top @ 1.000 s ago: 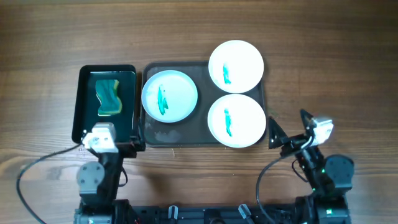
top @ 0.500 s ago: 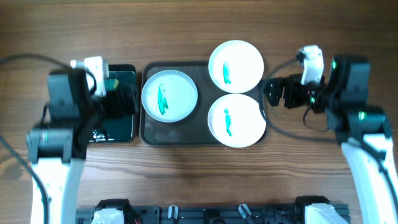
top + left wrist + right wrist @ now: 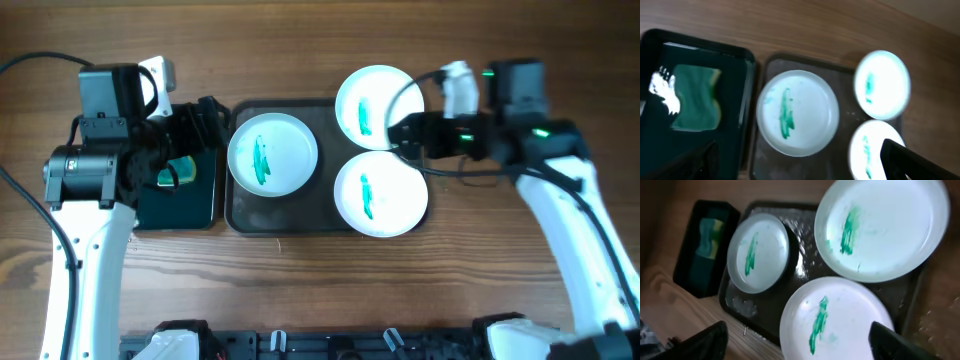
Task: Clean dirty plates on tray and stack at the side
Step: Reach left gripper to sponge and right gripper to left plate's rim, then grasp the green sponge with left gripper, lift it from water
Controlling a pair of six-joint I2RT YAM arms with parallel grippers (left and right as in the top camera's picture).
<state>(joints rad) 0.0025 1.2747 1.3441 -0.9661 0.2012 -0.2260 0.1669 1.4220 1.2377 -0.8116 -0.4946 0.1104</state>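
Next, I move my left gripper to the green-yellow sponge in the narrow black tray and close it on the sponge's middle (image 3: 178,173) (image 3: 696,98), so that it is ready for wiping.
Three white plates with teal smears lie on the dark tray (image 3: 282,212): one at the left (image 3: 272,153), one at the back right (image 3: 378,106) overhanging the rim, one at the front right (image 3: 380,193). My left gripper (image 3: 205,125) is open and empty above the gap between the sponge tray and the dark tray; in the left wrist view its jaws (image 3: 799,159) frame the left plate (image 3: 797,112). My right gripper (image 3: 402,134) is open and empty above the two right plates; in the right wrist view its jaws (image 3: 797,335) frame the front right plate (image 3: 840,320).
A narrow black tray (image 3: 185,205) left of the dark tray holds a green-yellow sponge (image 3: 178,172), partly hidden by my left arm; the sponge also shows in the left wrist view (image 3: 697,97). Bare wooden table (image 3: 320,40) lies all around.
Both arms rose from the front edge and swung in. The left gripper came over the sponge tray's right side; the right gripper moved left over the right plates. The plates have not moved.
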